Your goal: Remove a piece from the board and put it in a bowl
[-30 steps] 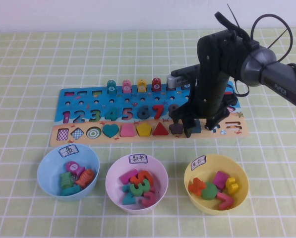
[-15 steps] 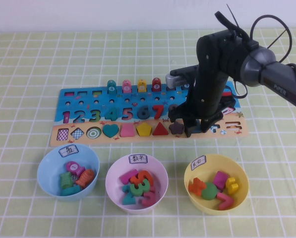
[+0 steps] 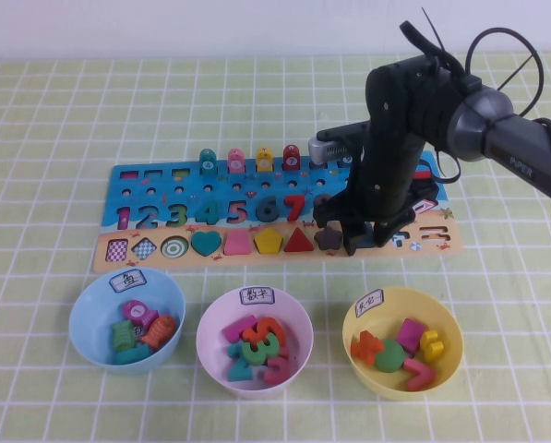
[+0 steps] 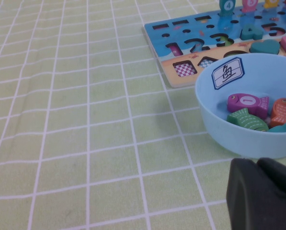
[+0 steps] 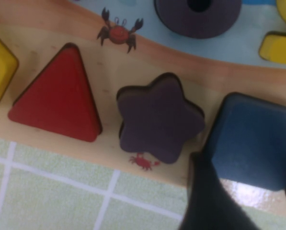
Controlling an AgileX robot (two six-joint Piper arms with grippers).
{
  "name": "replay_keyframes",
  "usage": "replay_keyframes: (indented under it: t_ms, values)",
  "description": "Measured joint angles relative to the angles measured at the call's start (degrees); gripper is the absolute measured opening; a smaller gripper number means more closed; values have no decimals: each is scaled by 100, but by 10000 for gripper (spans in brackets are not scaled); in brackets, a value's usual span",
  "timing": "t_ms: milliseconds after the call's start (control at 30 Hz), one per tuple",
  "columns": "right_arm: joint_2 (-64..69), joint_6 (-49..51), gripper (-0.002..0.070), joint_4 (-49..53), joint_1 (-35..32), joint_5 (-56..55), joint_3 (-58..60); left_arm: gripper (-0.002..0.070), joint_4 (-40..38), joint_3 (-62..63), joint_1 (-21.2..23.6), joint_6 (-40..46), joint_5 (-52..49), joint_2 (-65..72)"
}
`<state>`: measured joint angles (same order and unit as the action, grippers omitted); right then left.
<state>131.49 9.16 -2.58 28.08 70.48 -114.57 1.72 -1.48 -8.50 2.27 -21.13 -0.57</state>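
Observation:
My right gripper is going to set the slate-blue square piece, still at the board's tan strip, down on the magenta piece in the pale yellow bowl (image 3: pixel 405 325).
The slate-blue square piece (image 5: pixel 250 139) sits at the tan strip of the board (image 3: pixel 155 194), right of the dark star (image 3: pixel 328 238). My right gripper (image 3: pixel 367 238) is down over it, one finger on each side, shut on the piece; it also shows in the right wrist view (image 5: pixel 248 191). The board's glossy tan surface shows just under the piece's edge. In the high view the gripper hides most of the piece. The pale yellow bowl (image 3: pixel 452 323) stands in front of the board, to the right, holding several pieces. My left gripper (image 4: pixel 262 196) is shut and empty, low beside the light blue bowl (image 4: pixel 219 120).
The light blue bowl (image 3: pixel 86 309) and the pink-lilac bowl (image 3: pixel 298 323) stand in front of the board, each with several pieces. The red triangle (image 5: pixel 59 96) and other shapes sit in the strip. Pegs (image 3: pixel 249 160) stand along the board's far edge.
In the first half second my right gripper drew in around the blue piece. Nothing has moved since.

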Motion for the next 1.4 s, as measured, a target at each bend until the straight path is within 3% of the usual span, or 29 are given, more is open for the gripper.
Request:
replay_keyframes:
  t_ms: [1067, 1400]
  values:
    - [12, -111, 298, -76, 0, 4, -376, -5, -3, 0, 0, 0, 0, 0]
    - [-995, -532, 298, -200, 132, 15, -301, -5, -3, 0, 0, 0, 0, 0]
